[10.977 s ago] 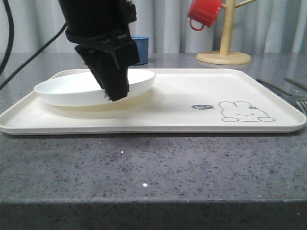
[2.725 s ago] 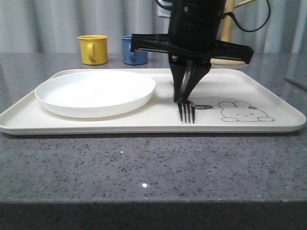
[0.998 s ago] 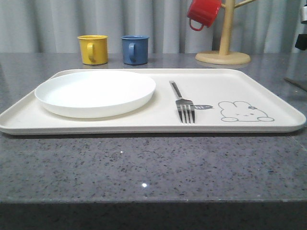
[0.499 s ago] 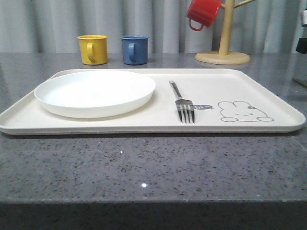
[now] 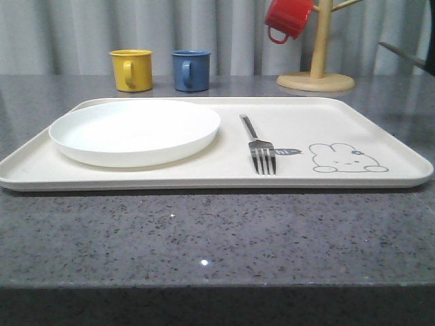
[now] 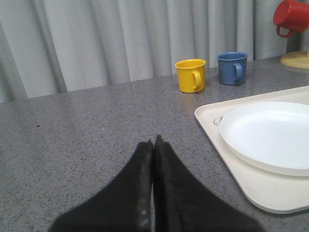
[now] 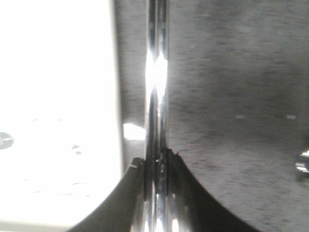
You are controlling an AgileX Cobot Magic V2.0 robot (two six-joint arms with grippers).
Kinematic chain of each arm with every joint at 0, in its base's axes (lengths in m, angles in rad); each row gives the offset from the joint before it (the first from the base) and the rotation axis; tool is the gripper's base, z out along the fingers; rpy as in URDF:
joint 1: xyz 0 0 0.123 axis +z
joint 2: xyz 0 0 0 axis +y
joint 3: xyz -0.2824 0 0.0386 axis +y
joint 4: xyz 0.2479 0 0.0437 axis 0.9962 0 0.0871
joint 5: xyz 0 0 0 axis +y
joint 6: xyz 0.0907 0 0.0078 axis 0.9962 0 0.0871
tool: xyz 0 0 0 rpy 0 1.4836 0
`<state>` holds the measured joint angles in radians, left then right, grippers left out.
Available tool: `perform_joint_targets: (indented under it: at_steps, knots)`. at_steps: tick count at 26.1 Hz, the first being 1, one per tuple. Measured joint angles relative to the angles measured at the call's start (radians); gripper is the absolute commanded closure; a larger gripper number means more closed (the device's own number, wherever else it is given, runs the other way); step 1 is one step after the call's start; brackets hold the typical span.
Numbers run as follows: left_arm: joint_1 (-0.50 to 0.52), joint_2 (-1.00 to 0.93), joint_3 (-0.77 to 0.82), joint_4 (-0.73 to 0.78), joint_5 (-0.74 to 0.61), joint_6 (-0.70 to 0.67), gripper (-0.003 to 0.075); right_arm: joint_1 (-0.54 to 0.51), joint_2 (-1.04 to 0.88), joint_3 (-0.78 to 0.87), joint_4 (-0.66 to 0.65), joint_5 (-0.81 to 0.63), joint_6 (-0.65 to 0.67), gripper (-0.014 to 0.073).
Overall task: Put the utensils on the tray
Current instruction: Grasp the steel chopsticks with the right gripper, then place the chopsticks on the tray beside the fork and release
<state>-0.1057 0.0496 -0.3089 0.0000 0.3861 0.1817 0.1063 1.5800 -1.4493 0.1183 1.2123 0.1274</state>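
Note:
Next, my right gripper lets go of the chopsticks on the cream tray (image 5: 310, 142) (image 7: 28, 117), between the silver fork and the rabbit drawing.
The cream tray (image 5: 380, 139) with the rabbit drawing lies in the middle of the table. A silver fork (image 5: 262, 146) rests on it, tines toward the front, next to the white plate (image 5: 136, 129). My right gripper (image 7: 157, 159) is shut on the shiny chopsticks (image 7: 157, 72), which run straight out from the fingers beside the tray's edge (image 7: 115, 96). In the front view the chopsticks (image 5: 404, 54) show as a thin slanted line in the air at the far right. My left gripper (image 6: 153, 142) is shut on nothing, over bare table left of the tray (image 6: 212, 121).
A yellow mug (image 5: 131, 69) and a blue mug (image 5: 191, 70) stand behind the tray. A red mug (image 5: 289, 19) hangs on a wooden stand (image 5: 317, 80) at the back right. A shiny metal piece (image 7: 303, 164) lies on the table by the right gripper.
The chopsticks have risen from the table at the right edge into the air. The fork has moved from the table onto the tray, the plate has been set down there, and the tray has not moved.

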Motion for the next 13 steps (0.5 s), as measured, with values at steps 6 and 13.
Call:
perform_joint_targets:
  at_steps: [6, 13]
  knots:
    - [0.000, 0.000, 0.000, 0.000, 0.000, 0.000, 0.0738, 0.211, 0.047, 0.000, 0.011, -0.033, 0.115, 0.0567]
    - [0.000, 0.000, 0.000, 0.000, 0.000, 0.000, 0.0738, 0.278, 0.158, 0.000, 0.016, -0.088, 0.223, 0.0567]
